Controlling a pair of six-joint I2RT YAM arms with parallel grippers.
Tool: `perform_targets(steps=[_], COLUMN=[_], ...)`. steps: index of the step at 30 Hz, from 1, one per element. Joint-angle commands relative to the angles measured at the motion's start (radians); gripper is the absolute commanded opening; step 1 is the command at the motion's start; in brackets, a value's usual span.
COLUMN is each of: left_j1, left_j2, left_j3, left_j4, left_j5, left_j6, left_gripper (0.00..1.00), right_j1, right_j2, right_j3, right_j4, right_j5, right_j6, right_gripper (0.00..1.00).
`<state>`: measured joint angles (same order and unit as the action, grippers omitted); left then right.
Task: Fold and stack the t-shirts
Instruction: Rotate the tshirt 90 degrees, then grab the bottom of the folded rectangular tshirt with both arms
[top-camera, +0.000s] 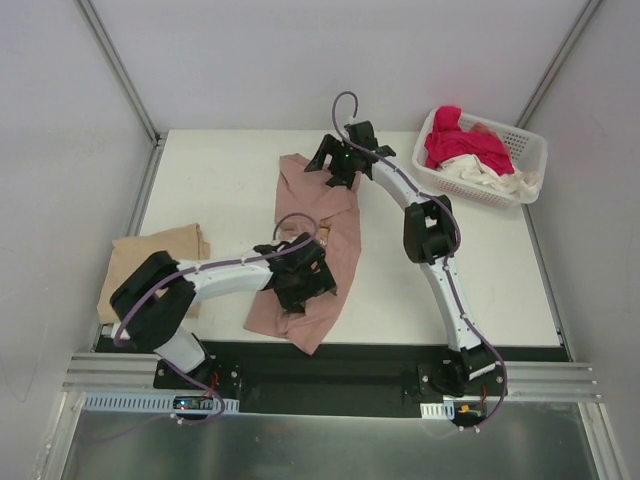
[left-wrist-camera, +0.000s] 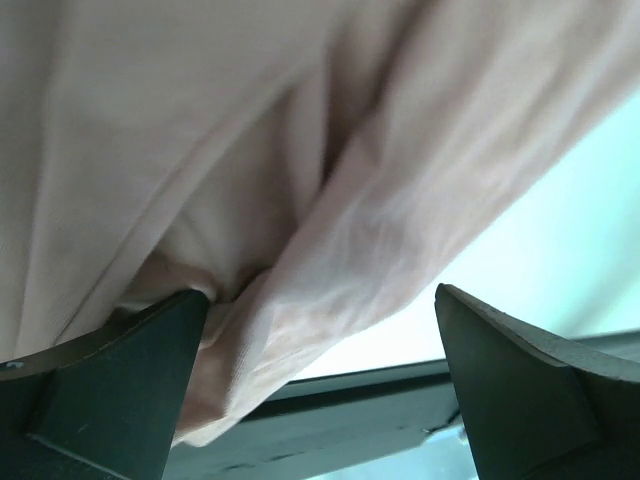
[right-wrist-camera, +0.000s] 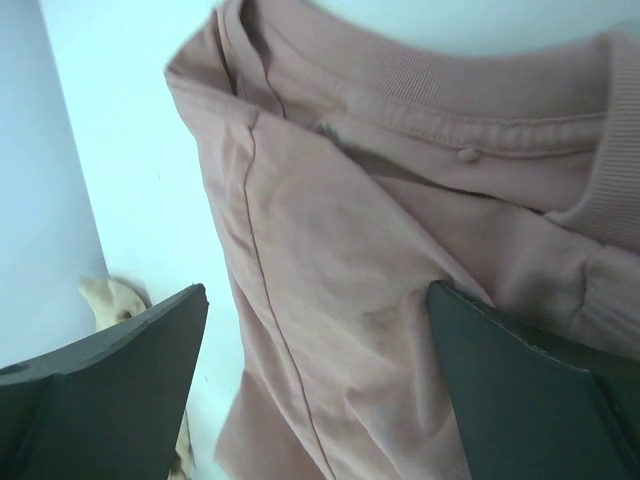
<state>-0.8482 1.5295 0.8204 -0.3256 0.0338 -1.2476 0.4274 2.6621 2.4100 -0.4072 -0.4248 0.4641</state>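
Observation:
My left gripper needs to next close on the near hem corner (top-camera: 249, 327) of the dusty pink t-shirt, on the side facing the folded tan t-shirt.
The dusty pink t-shirt (top-camera: 335, 240) lies lengthwise and rumpled on the middle of the white table (top-camera: 220, 190), collar at the far end. My left gripper (top-camera: 300, 280) is open, low over the shirt's near part. In the left wrist view a bunched fold (left-wrist-camera: 350, 200) lies between the open fingers (left-wrist-camera: 120, 390), touching the left one; the gripper (left-wrist-camera: 320, 300) holds nothing. My right gripper (top-camera: 340, 165) is open over the collar end. In the right wrist view the gripper (right-wrist-camera: 317, 295) stands over the cloth (right-wrist-camera: 350, 200) below the ribbed collar (right-wrist-camera: 480, 90). The tan t-shirt (top-camera: 150, 255) lies folded at the left.
A white latticed basket (top-camera: 530, 140) stands at the far right corner, holding a magenta-red shirt (top-camera: 455, 145) and a cream one (top-camera: 480, 178). The pink shirt's near corner hangs over the table's dark front rail (left-wrist-camera: 400, 385). A bit of tan cloth (right-wrist-camera: 110, 300) shows in the right wrist view.

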Motion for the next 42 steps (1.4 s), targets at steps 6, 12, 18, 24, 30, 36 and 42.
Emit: perform_targets(steps=[6, 12, 18, 24, 30, 36, 42], left_j1=[-0.147, -0.195, -0.193, -0.173, -0.121, -0.120, -0.114], left_j2=[0.128, -0.133, -0.298, -0.399, -0.462, -0.529, -0.520], left_j3=[0.197, 0.111, 0.087, -0.035, -0.162, -0.243, -0.251], left_j4=[0.077, 0.076, -0.119, -0.207, -0.259, -0.257, -0.257], left_j5=[0.009, -0.117, -0.186, -0.221, -0.190, -0.166, -0.163], left_j6=[-0.029, 0.077, 0.224, 0.209, 0.143, 0.096, 0.103], left_gripper=[0.99, 0.99, 0.99, 0.99, 0.99, 0.99, 0.99], right_j1=[-0.110, -0.104, -0.052, 0.065, 0.181, 0.183, 0.163], right_j2=[-0.008, -0.342, -0.594, -0.697, -0.728, -0.572, -0.401], right_j3=[0.055, 0.003, -0.241, -0.575, -0.811, -0.744, -0.599], right_j4=[0.186, 0.021, -0.187, -0.361, -0.208, -0.235, -0.338], right_j5=[0.098, 0.085, 0.274, 0.401, 0.417, 0.403, 0.452], right_j6=[0.044, -0.221, -0.387, -0.389, -0.341, -0.329, -0.321], right_gripper=[0.97, 0.97, 0.97, 0.97, 0.97, 0.97, 0.97])
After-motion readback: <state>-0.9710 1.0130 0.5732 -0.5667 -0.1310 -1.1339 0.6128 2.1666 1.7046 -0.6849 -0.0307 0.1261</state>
